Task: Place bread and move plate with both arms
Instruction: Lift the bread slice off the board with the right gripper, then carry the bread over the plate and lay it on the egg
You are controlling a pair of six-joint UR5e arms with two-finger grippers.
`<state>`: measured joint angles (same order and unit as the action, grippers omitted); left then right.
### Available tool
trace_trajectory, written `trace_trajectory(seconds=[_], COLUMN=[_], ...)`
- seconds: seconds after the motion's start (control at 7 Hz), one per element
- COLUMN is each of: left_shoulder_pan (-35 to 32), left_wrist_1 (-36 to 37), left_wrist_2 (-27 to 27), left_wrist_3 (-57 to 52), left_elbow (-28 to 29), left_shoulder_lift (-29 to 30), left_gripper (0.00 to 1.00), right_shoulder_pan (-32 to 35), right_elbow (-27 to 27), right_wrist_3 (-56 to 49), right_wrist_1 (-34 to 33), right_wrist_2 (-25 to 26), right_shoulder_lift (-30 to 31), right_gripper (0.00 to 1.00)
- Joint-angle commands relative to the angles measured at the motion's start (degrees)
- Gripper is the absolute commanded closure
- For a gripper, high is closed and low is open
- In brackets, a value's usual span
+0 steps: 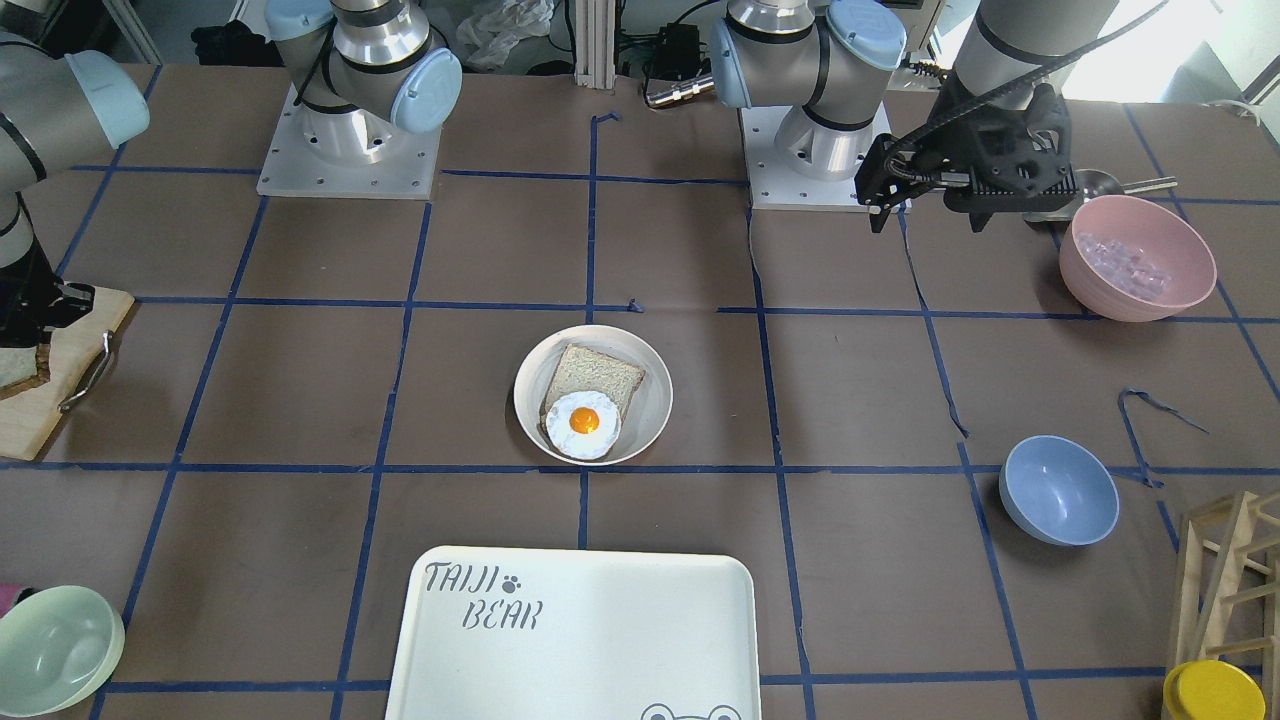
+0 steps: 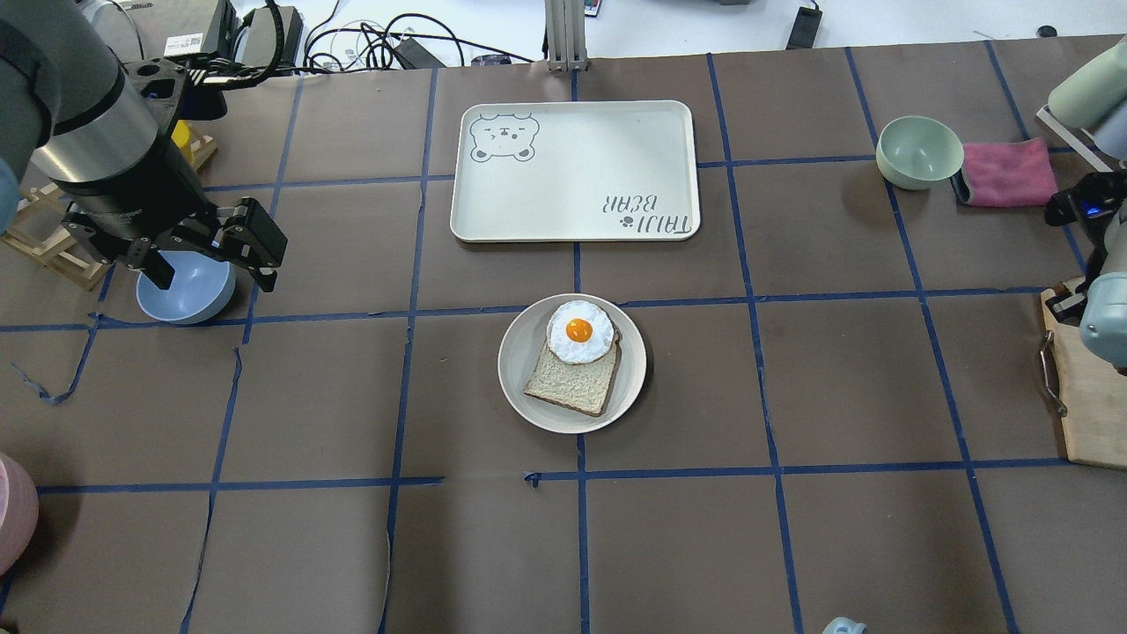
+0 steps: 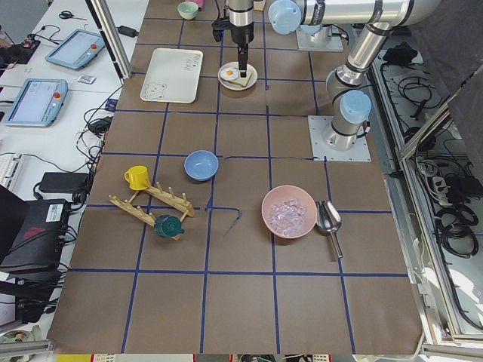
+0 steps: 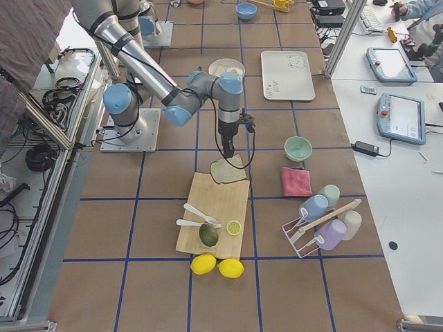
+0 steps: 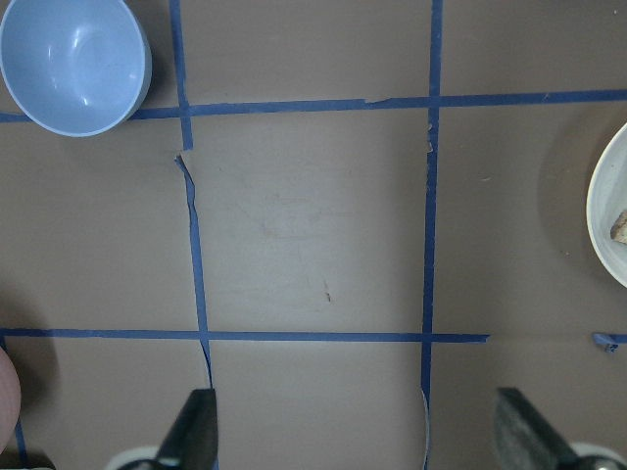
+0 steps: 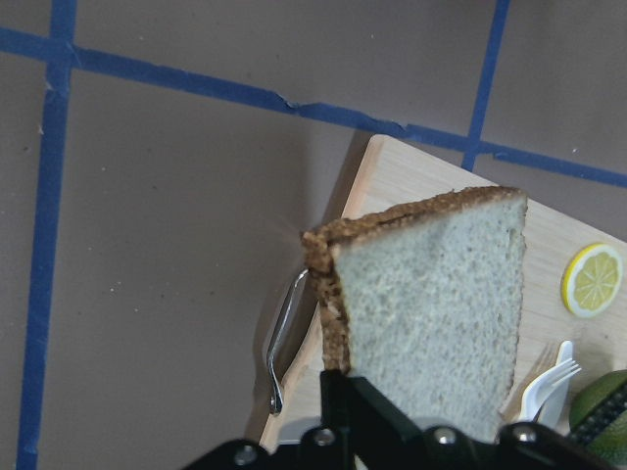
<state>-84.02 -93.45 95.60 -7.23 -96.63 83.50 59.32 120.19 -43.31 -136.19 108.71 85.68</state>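
The robot's right gripper needs to set the bread down over the fried egg and other slice (image 1: 599, 401) on the cream plate.
The bread (image 6: 431, 304), a large pale slice with a dark brown crust, hangs tilted in my right gripper (image 4: 228, 149), just above the near end of the wooden cutting board (image 4: 214, 207). It also shows at the left edge of the front view (image 1: 18, 368). The round cream plate (image 1: 655, 400) sits mid-table and also shows in the overhead view (image 2: 519, 352). It holds a smaller slice topped with a fried egg (image 2: 579, 331). My left gripper (image 2: 211, 269) is open and empty. In the overhead view it stands over the blue bowl (image 2: 185, 299), far left of the plate.
The white TAIJI BEAR tray (image 2: 572, 172) lies just beyond the plate. A pink bowl of ice (image 1: 1137, 255), a pale green bowl (image 2: 920, 151) and a pink cloth (image 2: 1008, 172) stand around. The board also holds a lemon slice (image 6: 592, 278), forks and an avocado.
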Motion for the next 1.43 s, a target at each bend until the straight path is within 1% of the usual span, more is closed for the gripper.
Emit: trace_trajectory(seconds=[0.0, 0.14, 0.29, 0.43, 0.57, 0.86, 1.0, 1.14, 1.29], left_shoulder_pan=[0.1, 0.0, 0.0, 0.0, 0.0, 0.2, 0.1, 0.2, 0.2], left_wrist_1=[0.0, -0.1, -0.1, 0.0, -0.1, 0.0, 0.0, 0.0, 0.1], left_wrist_2=[0.0, 0.0, 0.0, 0.0, 0.0, 0.0, 0.0, 0.0, 0.0], left_wrist_3=[-0.1, -0.1, -0.1, -0.1, -0.1, -0.1, -0.1, -0.1, -0.1], left_elbow=[0.0, 0.0, 0.0, 0.0, 0.0, 0.0, 0.0, 0.0, 0.0], left_shoulder_lift=[0.0, 0.0, 0.0, 0.1, 0.1, 0.1, 0.1, 0.2, 0.2], left_gripper=[0.00, 0.00, 0.00, 0.00, 0.00, 0.00, 0.00, 0.00, 0.00], right_shoulder_pan=[7.7, 14.5, 20.9, 29.4, 38.7, 53.1, 57.7, 60.5, 62.1], right_elbow=[-2.8, -5.1, -7.8, -11.1, -14.3, -21.7, -24.5, -26.4, -27.1], right_wrist_3=[2.6, 10.2, 17.1, 29.1, 40.8, 62.5, 70.2, 74.6, 79.1], right_wrist_1=[0.7, 3.9, 10.4, 16.4, 19.2, 22.0, 21.7, 21.0, 20.1], right_wrist_2=[0.6, 0.5, -0.9, -4.1, -4.6, -6.0, -7.1, -8.0, -8.3], right_shoulder_lift=[1.4, 1.2, 0.8, 0.3, -2.0, -9.2, -13.0, -16.7, -19.1], right_gripper=[1.00, 1.00, 1.00, 1.00, 1.00, 1.00, 1.00, 1.00, 1.00])
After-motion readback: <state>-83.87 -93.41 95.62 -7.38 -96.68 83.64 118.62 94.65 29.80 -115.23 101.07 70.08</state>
